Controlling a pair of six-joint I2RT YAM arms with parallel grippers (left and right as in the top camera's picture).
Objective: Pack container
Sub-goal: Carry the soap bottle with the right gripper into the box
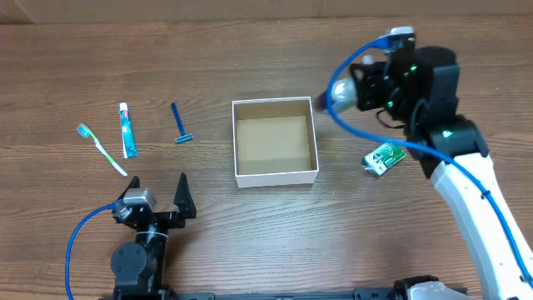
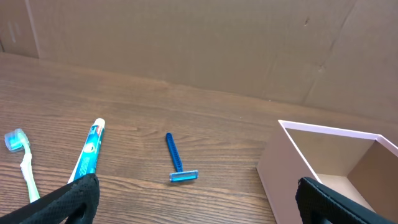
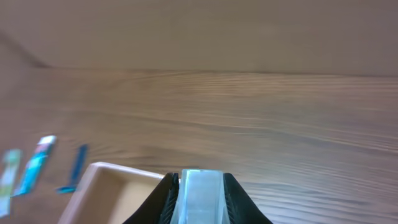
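Observation:
Next, my right gripper lets go of the pale bluish-white soap bottle inside the white box (image 1: 264, 128), at a spot close to the far side of that box.
The container (image 1: 276, 176), a shallow white box with a brown inside, stands mid-table and holds nothing. It also shows in the left wrist view (image 2: 292, 163) and the right wrist view (image 3: 99, 177). My right gripper (image 1: 333, 93) is shut on a pale bluish-white soap bottle, held above the table just right of the box's right rim. My left gripper (image 1: 158, 190) is open and empty at the front left; in the left wrist view (image 2: 199, 205) its fingers frame the razor on the table. A blue razor (image 1: 181, 124), a toothpaste tube (image 1: 127, 132) and a green-white toothbrush (image 1: 102, 149) lie left of the box.
A green and white packet (image 1: 383, 158) lies on the table right of the box, under the right arm. The razor (image 2: 177, 160), tube (image 2: 89, 148) and toothbrush (image 2: 22, 158) also show in the left wrist view. A brown cardboard wall (image 2: 186, 43) stands behind the table.

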